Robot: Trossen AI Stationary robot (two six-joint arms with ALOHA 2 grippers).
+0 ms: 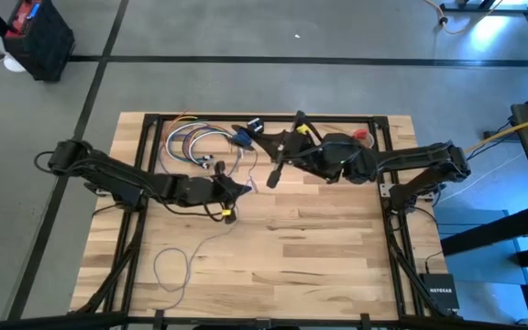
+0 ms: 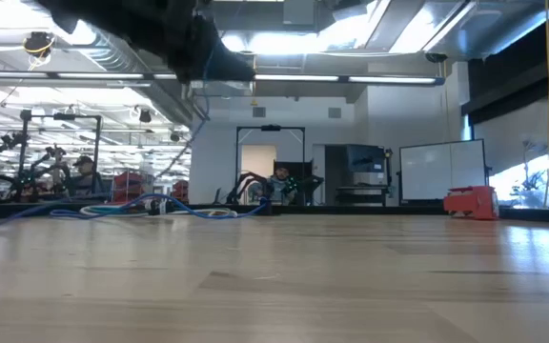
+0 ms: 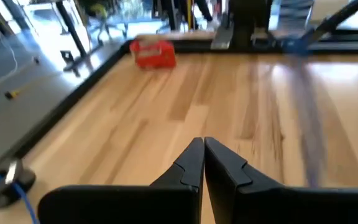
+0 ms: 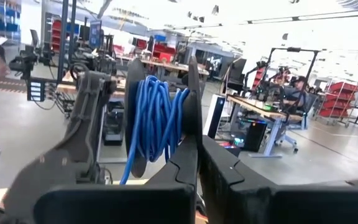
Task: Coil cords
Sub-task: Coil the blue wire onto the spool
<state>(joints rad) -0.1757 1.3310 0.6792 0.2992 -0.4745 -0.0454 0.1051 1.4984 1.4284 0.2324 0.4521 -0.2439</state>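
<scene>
The bluish-lavender cord runs by my left gripper's shut, empty fingers, so they should open and close around the hanging part of the cord [image 2: 201, 107] before winding the reel.
The thin bluish-lavender cord [image 1: 174, 266] lies in a slack loop on the near left of the table and runs up toward my left gripper [image 1: 243, 190]. In the low view a strand [image 2: 187, 133] hangs below that arm. My left gripper [image 3: 204, 146] is shut, with nothing showing between its fingertips. A small round disc [image 3: 5, 183] with a blue cord on it lies by the table's far edge. My right gripper [image 4: 197, 149] is raised above the far middle of the table, shut on a black reel [image 4: 191, 93] wound with blue cord [image 4: 157, 118]. My left gripper: I cannot tell whether it touches the cord; a blurred bluish streak [image 3: 309, 137] passes beside its fingers. My right gripper pinches the lower rim of the reel's black flange [image 4: 191, 134] between its two fingers, coming about level from the table's right. The reel is lifted clear and stands upright above the fingertips.
A bundle of multicoloured looped wires [image 1: 191, 142] lies at the far left of the table, showing as blue cables [image 2: 160, 210] in the low view. A red object [image 1: 365, 136] sits at the far right edge. The near half of the table is bare wood [image 1: 319, 266] apart from the thin cord.
</scene>
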